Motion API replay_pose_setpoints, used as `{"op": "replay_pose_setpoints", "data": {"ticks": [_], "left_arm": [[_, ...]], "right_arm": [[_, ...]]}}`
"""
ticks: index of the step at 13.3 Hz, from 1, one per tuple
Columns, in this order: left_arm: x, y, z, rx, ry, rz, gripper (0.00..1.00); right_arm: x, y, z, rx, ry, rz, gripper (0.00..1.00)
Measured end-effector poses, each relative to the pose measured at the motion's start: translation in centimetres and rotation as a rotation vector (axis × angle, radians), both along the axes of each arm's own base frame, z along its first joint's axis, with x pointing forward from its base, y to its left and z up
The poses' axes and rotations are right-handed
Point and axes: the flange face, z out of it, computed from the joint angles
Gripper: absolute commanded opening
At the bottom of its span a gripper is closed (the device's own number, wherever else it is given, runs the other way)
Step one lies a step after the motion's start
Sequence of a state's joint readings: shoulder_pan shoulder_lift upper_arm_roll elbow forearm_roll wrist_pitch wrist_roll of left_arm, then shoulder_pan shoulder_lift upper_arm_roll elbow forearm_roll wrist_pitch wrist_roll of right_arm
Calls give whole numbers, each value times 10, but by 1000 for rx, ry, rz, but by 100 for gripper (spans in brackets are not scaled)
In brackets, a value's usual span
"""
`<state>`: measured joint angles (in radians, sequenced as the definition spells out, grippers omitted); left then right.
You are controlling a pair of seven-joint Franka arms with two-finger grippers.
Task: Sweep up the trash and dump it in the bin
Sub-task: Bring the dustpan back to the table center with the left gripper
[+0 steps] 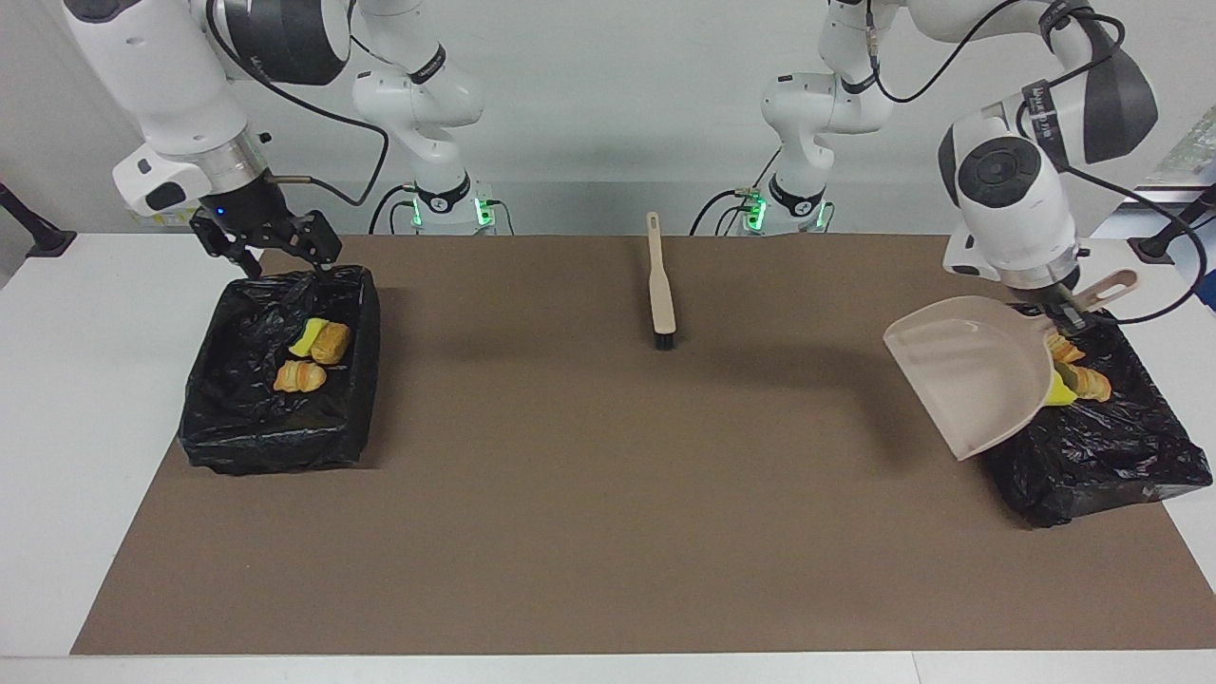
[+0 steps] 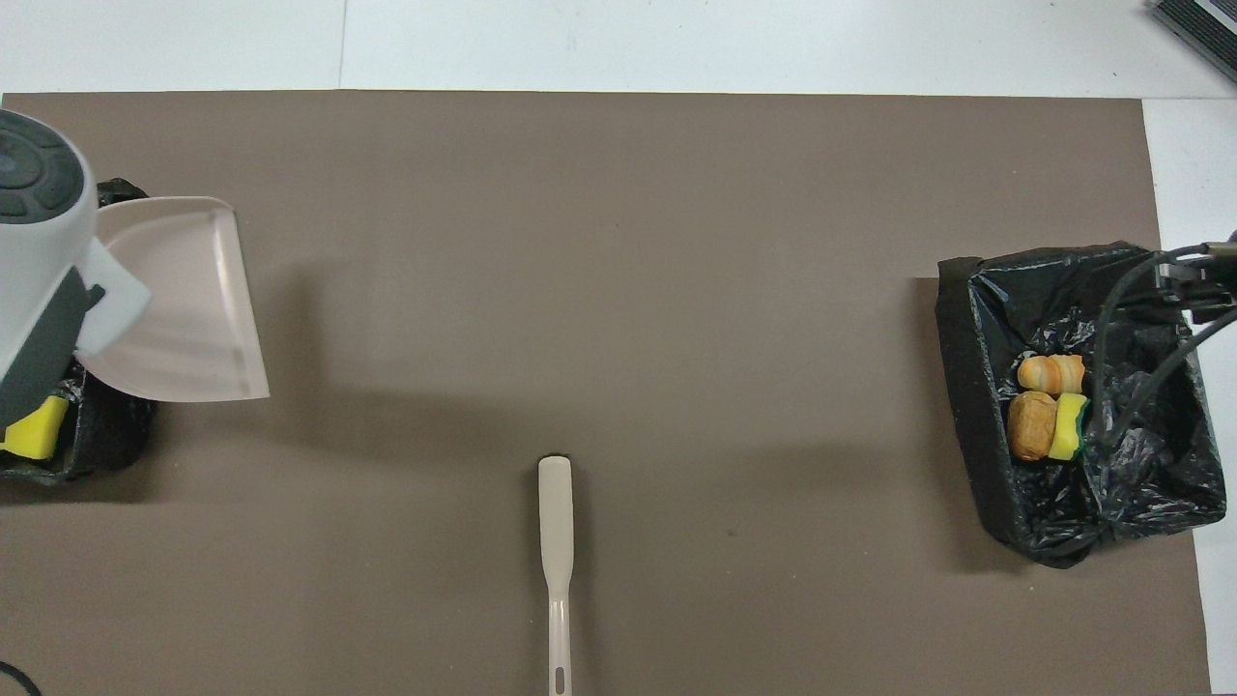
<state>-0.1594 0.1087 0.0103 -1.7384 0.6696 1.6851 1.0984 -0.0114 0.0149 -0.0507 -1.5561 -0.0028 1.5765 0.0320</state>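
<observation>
My left gripper will open and release the beige dustpan so that it is left on the brown mat (image 2: 548,290), just beyond the head of the beige brush.
My left gripper (image 1: 1069,318) is shut on the handle of the beige dustpan (image 1: 969,370) and holds it tilted over the black-lined bin (image 1: 1121,456) at the left arm's end. The pan (image 2: 184,309) looks empty. Trash (image 1: 1078,380), a yellow sponge chunk and tan bread lumps, shows in that bin beside the pan's back edge; the sponge also shows from overhead (image 2: 34,430). My right gripper (image 1: 275,252) is open and empty over the rim of the second black-lined bin (image 1: 275,418), which holds three trash pieces (image 1: 313,356).
The beige brush (image 1: 661,294) lies on the brown mat midway between the bins, near the robots, and shows from overhead too (image 2: 556,551). The second bin (image 2: 966,416) with its trash (image 2: 1049,406) sits at the right arm's end.
</observation>
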Motion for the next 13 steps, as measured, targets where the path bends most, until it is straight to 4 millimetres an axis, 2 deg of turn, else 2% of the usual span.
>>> {"op": "replay_pose_setpoints", "data": {"ticks": [3, 6, 9, 11, 13], "left_arm": [[-15, -68, -14, -101, -53, 136, 0], [-34, -146, -36, -166, -113, 324, 0], [-40, -215, -61, -204, -193, 527, 0], [-37, -249, -73, -241, -240, 688, 0], [-28, -271, -79, -273, -261, 775, 0]], "right_arm": [[-20, 2, 19, 9, -10, -3, 100], [-33, 3, 15, 27, 4, -22, 100], [-34, 0, 10, 29, 12, -36, 100], [-31, -5, 12, 28, -11, -45, 100], [-31, -9, 14, 27, -21, -53, 100]]}}
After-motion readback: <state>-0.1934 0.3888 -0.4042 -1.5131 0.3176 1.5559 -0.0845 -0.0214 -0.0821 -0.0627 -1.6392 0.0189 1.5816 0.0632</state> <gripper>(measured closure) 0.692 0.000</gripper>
